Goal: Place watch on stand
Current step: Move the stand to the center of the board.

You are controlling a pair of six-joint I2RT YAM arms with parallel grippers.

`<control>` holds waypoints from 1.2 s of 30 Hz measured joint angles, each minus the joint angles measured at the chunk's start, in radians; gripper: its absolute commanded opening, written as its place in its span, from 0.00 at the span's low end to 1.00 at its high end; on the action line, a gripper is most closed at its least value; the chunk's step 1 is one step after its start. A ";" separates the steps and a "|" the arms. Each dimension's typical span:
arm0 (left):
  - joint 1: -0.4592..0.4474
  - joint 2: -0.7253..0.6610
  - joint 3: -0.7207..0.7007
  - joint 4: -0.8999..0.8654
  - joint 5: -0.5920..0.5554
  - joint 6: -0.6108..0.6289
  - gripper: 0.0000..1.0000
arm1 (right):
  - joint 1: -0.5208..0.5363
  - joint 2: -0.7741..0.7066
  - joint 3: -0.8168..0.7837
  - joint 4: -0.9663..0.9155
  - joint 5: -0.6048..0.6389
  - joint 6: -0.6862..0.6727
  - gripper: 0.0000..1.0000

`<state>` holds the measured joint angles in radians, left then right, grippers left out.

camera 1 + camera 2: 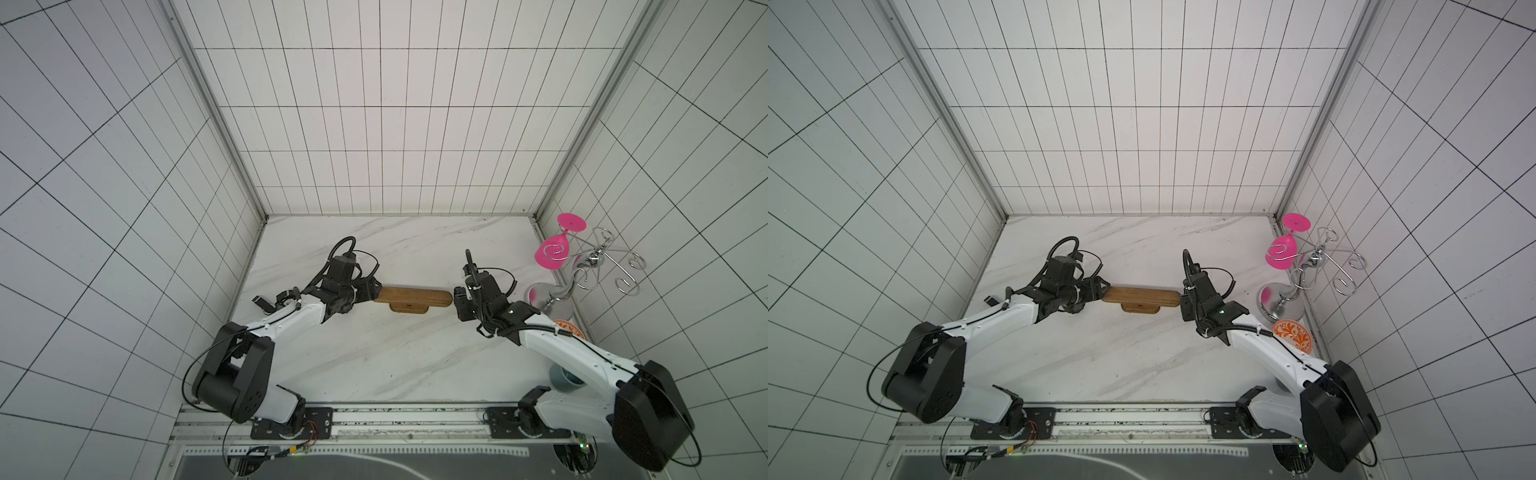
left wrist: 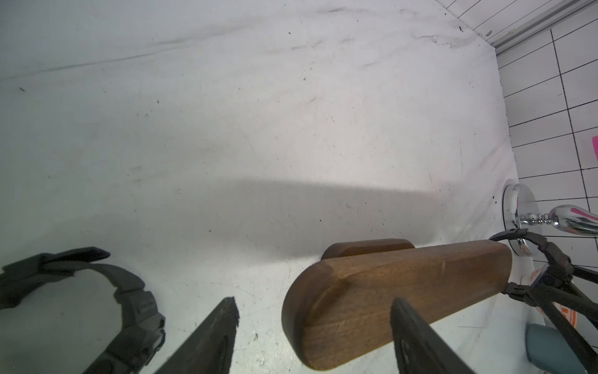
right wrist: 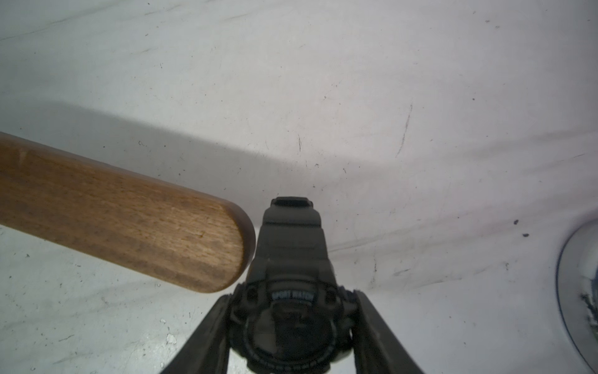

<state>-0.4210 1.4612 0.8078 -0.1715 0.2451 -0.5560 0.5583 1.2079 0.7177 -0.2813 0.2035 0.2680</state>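
My right gripper needs to let the black watch go on the bar's top [image 1: 435, 296] [image 3: 163, 232], near its middle. The watch is now just off the bar's end.
The wooden stand [image 1: 415, 296] [image 1: 1142, 296] stands mid-table, its long bar lying left to right. My right gripper [image 3: 293, 298] [image 1: 459, 303] is shut on the case of a black sport watch [image 3: 291, 323]. The strap loop sits just off the bar's right end [image 3: 194, 243], close to it or touching. The left wrist view shows that watch [image 2: 553, 262] beyond the bar's far end. My left gripper [image 2: 314, 323] [image 1: 376, 291] is open at the bar's left end [image 2: 339, 307], one finger over the wood, the other apart from it. Another black watch [image 2: 129, 307] lies on the table beside it.
A silver wire glass rack [image 1: 598, 266] with a pink glass [image 1: 552, 253] stands at the right wall. Nearer the front on that side are an orange patterned plate [image 1: 1292, 336] and a blue-grey cup [image 1: 565, 378] under my right arm. Tiled walls enclose the table.
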 measured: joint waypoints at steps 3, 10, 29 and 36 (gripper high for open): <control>-0.021 0.012 0.000 0.012 0.007 0.000 0.68 | 0.003 0.005 0.013 -0.001 -0.013 0.000 0.40; -0.053 0.031 0.000 0.018 0.009 0.000 0.61 | 0.029 0.025 0.034 0.002 -0.032 0.002 0.40; -0.146 0.031 0.002 0.018 -0.023 -0.020 0.53 | 0.098 0.124 0.114 -0.014 -0.045 0.032 0.42; -0.171 0.031 0.002 0.023 -0.026 -0.035 0.53 | 0.136 0.165 0.154 -0.017 -0.045 0.057 0.44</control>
<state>-0.5919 1.4918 0.8093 -0.1486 0.2188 -0.5907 0.6941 1.3727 0.8715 -0.2981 0.1585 0.3252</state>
